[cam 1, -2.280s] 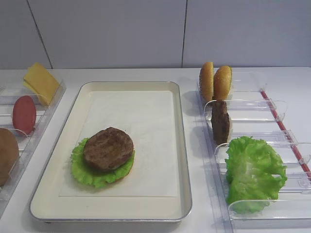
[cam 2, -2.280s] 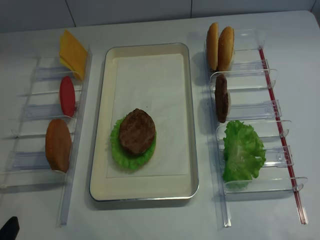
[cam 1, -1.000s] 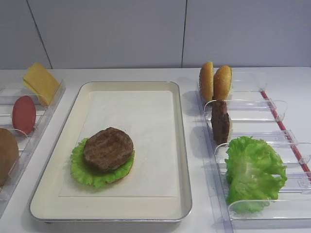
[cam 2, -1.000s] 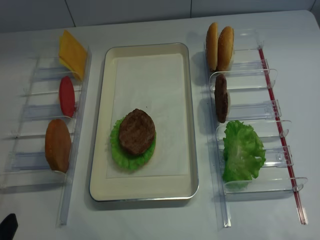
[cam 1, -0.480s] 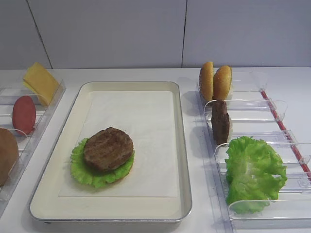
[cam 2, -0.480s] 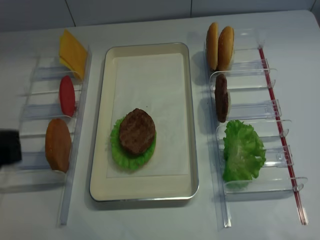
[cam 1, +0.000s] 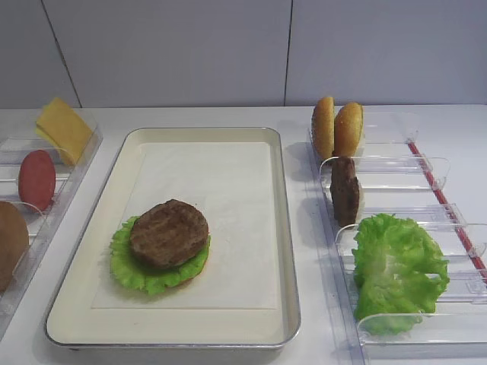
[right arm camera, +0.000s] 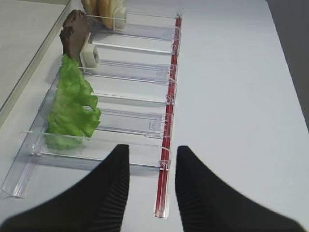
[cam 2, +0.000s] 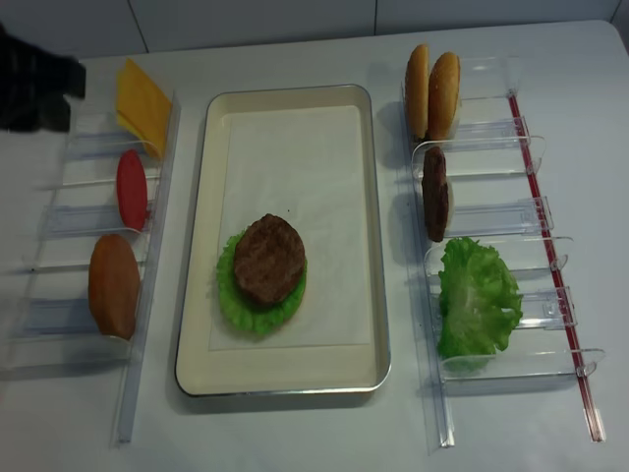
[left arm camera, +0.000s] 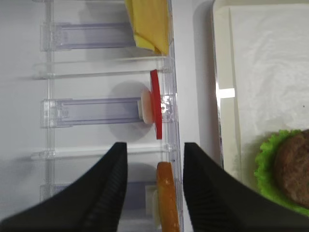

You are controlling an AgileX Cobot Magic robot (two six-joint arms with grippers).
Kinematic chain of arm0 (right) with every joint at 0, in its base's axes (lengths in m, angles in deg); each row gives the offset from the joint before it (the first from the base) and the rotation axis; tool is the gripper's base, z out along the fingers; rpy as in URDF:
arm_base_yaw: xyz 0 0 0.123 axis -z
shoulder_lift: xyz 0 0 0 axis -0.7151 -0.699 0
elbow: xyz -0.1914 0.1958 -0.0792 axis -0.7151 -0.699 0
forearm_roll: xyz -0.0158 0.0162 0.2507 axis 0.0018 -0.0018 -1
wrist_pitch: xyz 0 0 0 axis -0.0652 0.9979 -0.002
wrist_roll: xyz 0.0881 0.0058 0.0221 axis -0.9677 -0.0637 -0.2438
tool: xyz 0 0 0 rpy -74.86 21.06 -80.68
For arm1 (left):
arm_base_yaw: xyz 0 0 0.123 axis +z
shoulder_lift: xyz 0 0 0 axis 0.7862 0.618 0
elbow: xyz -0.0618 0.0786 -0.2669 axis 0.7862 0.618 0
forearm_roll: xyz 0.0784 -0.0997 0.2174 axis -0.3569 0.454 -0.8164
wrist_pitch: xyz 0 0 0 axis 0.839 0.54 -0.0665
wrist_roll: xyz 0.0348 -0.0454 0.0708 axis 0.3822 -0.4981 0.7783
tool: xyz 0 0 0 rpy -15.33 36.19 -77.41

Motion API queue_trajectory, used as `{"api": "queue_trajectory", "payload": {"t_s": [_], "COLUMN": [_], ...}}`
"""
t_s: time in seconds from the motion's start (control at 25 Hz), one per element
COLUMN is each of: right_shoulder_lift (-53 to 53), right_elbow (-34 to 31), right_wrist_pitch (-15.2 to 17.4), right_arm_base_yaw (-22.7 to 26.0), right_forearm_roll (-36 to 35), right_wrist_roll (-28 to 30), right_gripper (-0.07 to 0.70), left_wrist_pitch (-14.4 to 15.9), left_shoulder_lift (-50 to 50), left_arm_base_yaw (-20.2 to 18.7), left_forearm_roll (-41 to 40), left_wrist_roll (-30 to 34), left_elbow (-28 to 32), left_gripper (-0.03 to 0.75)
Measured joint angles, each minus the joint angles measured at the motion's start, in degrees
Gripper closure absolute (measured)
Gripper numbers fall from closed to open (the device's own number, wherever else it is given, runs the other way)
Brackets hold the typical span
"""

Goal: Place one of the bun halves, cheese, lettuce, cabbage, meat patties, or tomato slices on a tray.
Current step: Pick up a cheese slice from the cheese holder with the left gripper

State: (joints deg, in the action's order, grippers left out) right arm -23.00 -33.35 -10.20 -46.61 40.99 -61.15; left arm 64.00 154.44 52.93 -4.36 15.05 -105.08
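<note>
My left gripper should move next to the top corner (cam 2: 128,70) of the cheese, in the bin past the tomato slice, and close there.
The cream tray (cam 1: 285,228) (cam 2: 379,246) holds a meat patty (cam 1: 169,233) (cam 2: 267,259) lying on a lettuce leaf (cam 1: 125,268). In the left clear rack stand the cheese (left arm camera: 147,24) (cam 2: 142,106), a tomato slice (left arm camera: 155,111) (cam 2: 132,189) and a breaded, orange-brown patty (left arm camera: 166,198) (cam 2: 115,285). My left gripper (left arm camera: 155,193) hovers open above this rack, with the breaded patty's edge showing between its fingers, untouched. My right gripper (right arm camera: 152,188) is open and empty over the near end of the right rack.
The right rack (cam 2: 531,211) holds two upright bun halves (cam 1: 338,129), a patty (cam 1: 345,190) (right arm camera: 75,34) and loose lettuce (cam 1: 396,270) (right arm camera: 72,106). A red strip (right arm camera: 169,145) runs along its outer side. A dark blur of the left arm (cam 2: 34,79) fills the top-left corner.
The dark shape of the left arm has moved from the bottom-left corner up the left edge to the top left. The food and tray have not moved.
</note>
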Motion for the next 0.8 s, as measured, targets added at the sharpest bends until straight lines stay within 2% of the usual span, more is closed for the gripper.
{"api": "queue_trajectory", "payload": {"t_s": [0.12,0.2,0.52,0.8], "right_shoulder_lift": [0.0,0.0,0.0,0.0], "right_elbow": [0.0,0.0,0.0,0.0], "right_wrist_pitch": [0.0,0.0,0.0,0.0], "right_arm_base_yaw": [0.0,0.0,0.0,0.0], "right_forearm_roll": [0.0,0.0,0.0,0.0], "right_wrist_roll": [0.0,0.0,0.0,0.0], "right_gripper": [0.373,0.374,0.373,0.373], "left_wrist_pitch": [-0.2,-1.5,-6.2,-8.2], "left_shoulder_lift": [6.2,9.9,23.6,32.2], "left_arm_base_yaw": [3.5,5.0,5.4,5.4], "left_forearm_roll": [4.5,7.5,10.7,11.8], "left_wrist_roll": [3.8,6.6,8.9,10.6], "left_elbow": [-4.2,-7.0,-18.4,-20.1], "left_gripper": [0.449,0.449,0.449,0.449]}}
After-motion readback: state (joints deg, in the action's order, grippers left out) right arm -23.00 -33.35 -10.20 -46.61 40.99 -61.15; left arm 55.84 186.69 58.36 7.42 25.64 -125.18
